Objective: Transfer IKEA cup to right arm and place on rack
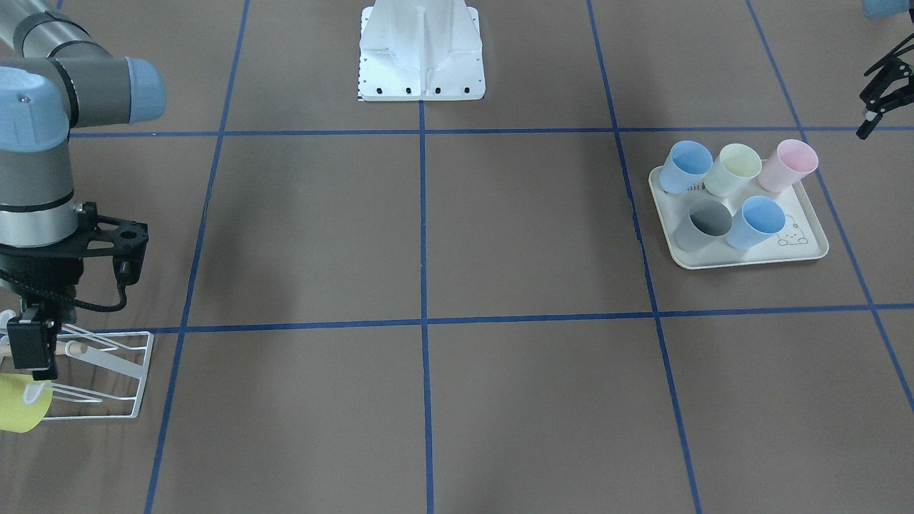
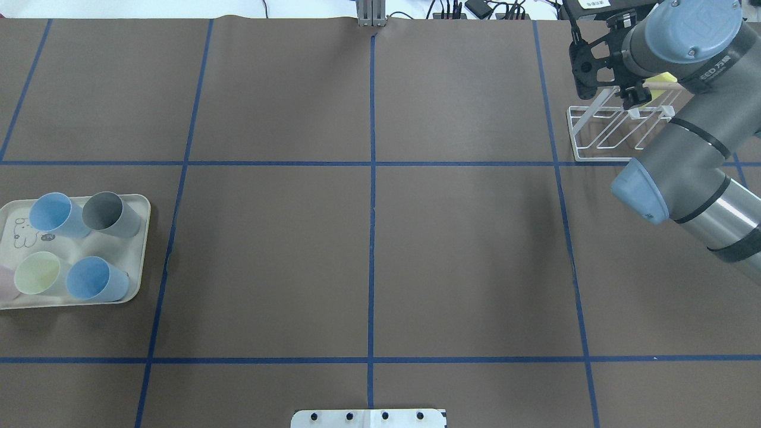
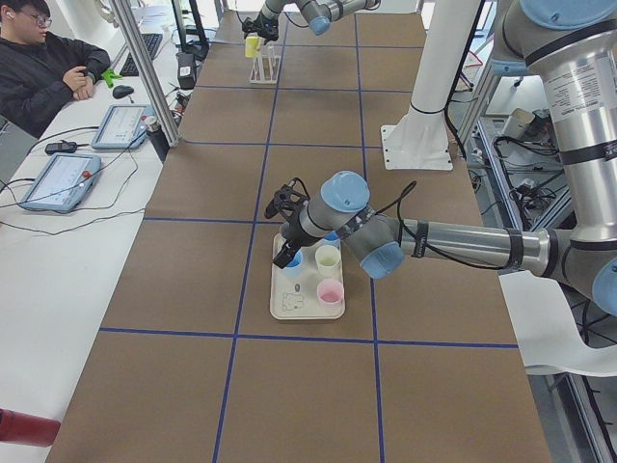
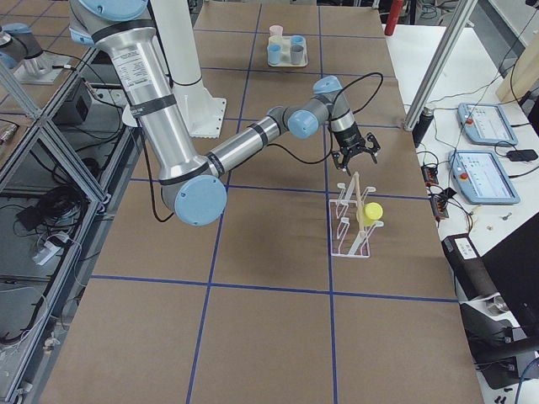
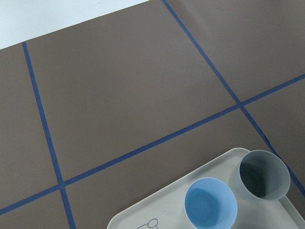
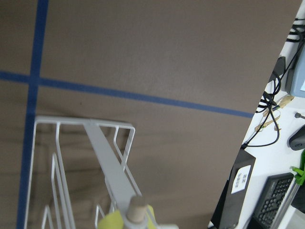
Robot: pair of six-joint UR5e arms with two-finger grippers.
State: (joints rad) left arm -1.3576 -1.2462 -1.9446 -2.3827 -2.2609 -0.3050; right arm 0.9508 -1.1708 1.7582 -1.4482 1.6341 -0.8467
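Note:
Next, I close my left gripper on the blue cup's rim [image 1: 782, 223] [image 5: 186, 209], on the side that faces the bear drawing on the cream tray, beside that cup.
The IKEA cup [image 1: 21, 405], yellow-green, hangs on its side on a prong of the white wire rack [image 1: 107, 371] at the table's edge. It also shows as the cup [image 4: 371, 210] on the rack [image 4: 349, 223], and its rim [image 6: 114, 222] sits by the wooden rod tip. My right gripper [image 4: 354, 164] hovers just above the rack's end, open, with nothing between its fingers and apart from the cup. My left gripper [image 1: 875, 100] hangs open and empty beside the cream tray [image 1: 750, 258].
The tray [image 2: 138, 249] holds several upright cups: blue, grey, pale yellow and pink. The white robot base [image 1: 421, 57] stands at mid-table. A person sits at a side desk [image 3: 48, 58] with tablets. Blue tape lines cross the brown table.

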